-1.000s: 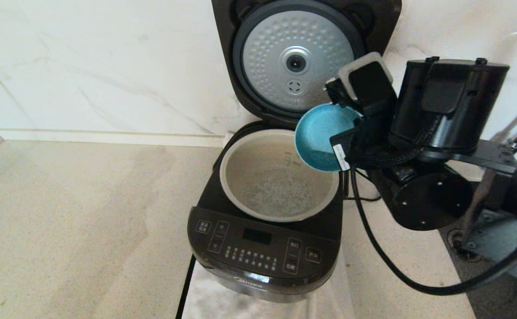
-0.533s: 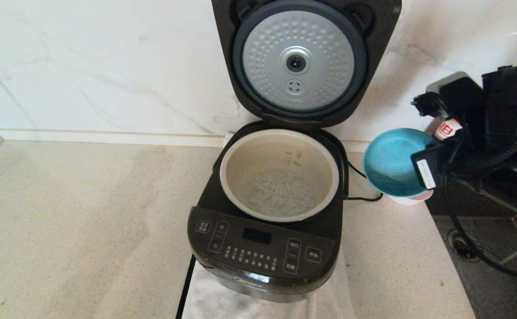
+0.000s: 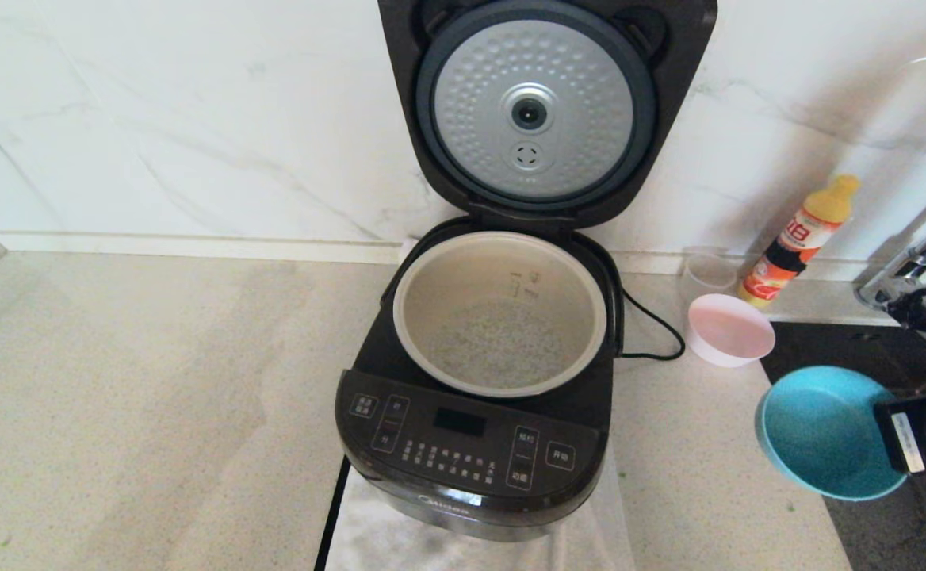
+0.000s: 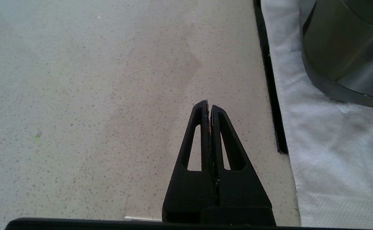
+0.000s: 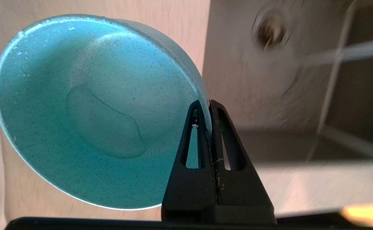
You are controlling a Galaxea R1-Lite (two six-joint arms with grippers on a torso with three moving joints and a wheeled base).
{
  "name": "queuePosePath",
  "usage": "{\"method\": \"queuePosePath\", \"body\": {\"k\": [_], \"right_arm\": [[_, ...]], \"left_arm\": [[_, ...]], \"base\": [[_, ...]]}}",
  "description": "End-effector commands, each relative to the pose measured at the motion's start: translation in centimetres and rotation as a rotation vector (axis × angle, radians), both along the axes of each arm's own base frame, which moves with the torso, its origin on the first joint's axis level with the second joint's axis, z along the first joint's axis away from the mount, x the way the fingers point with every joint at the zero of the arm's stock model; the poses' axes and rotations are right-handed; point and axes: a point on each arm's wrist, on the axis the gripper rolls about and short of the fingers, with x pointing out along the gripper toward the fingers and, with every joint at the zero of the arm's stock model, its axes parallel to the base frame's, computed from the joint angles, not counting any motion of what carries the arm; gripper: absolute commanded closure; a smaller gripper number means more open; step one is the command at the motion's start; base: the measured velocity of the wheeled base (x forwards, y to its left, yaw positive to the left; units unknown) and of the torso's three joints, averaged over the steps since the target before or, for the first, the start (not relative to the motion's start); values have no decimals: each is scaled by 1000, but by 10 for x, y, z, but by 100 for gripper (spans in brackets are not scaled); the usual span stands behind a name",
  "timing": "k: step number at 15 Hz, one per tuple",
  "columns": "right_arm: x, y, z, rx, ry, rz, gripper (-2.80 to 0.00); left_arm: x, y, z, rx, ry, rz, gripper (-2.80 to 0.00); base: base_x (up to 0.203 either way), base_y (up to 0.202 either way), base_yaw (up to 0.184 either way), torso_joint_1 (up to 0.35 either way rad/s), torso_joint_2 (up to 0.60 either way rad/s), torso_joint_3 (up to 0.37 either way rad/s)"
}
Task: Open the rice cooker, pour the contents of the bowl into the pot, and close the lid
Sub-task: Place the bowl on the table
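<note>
I will set the blue bowl, which hangs tilted at the counter's edge, down with my right gripper on the near part of the counter (image 3: 761, 522) between the white cloth and the sink.
The black rice cooker (image 3: 471, 452) stands in the middle of the counter with its lid (image 3: 538, 111) raised against the wall, silver dimpled disc facing me. Its pale pot (image 3: 503, 317) holds a layer of rice grains. My right gripper (image 5: 209, 103) is shut on the rim of the blue bowl (image 3: 824, 432) (image 5: 94, 111), which hangs tilted and empty, apart from a little water, at the counter's right edge. My left gripper (image 4: 209, 103) is shut on nothing, low over the bare counter left of the cooker's base (image 4: 343, 57).
A pink bowl (image 3: 728, 329), a clear cup (image 3: 707, 274) and a yellow-capped bottle (image 3: 800, 238) stand right of the cooker. Its black cord (image 3: 653, 333) loops beside them. A dark sink with a tap (image 3: 911, 266) lies at the far right. A white cloth (image 4: 333, 153) is under the cooker.
My right arm has swung the blue bowl away from over the pot, to the right and down, to the counter's right edge. The pink bowl and bottle are now uncovered.
</note>
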Motion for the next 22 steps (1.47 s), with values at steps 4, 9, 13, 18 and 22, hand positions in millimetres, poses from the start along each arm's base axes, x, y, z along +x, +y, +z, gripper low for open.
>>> {"method": "queuePosePath", "body": {"k": [4, 9, 13, 18, 22], "right_arm": [[-15, -4, -49, 158, 188, -33, 0], [-14, -2, -87, 247, 360, -57, 0], [-1, -2, -106, 265, 392, -86, 0], [28, -3, -126, 300, 358, -137, 0], [35, -5, -120, 317, 280, -136, 0]], "left_arm": [[0, 0, 0, 0, 3, 0, 0], [0, 0, 0, 0, 2, 0, 0], [0, 0, 0, 0, 3, 0, 0], [0, 0, 0, 0, 3, 0, 0], [0, 0, 0, 0, 2, 0, 0]], "base": [[0, 0, 0, 0, 0, 0], [0, 0, 0, 0, 0, 0], [0, 0, 0, 0, 0, 0], [0, 0, 0, 0, 0, 0], [0, 0, 0, 0, 0, 0]]}}
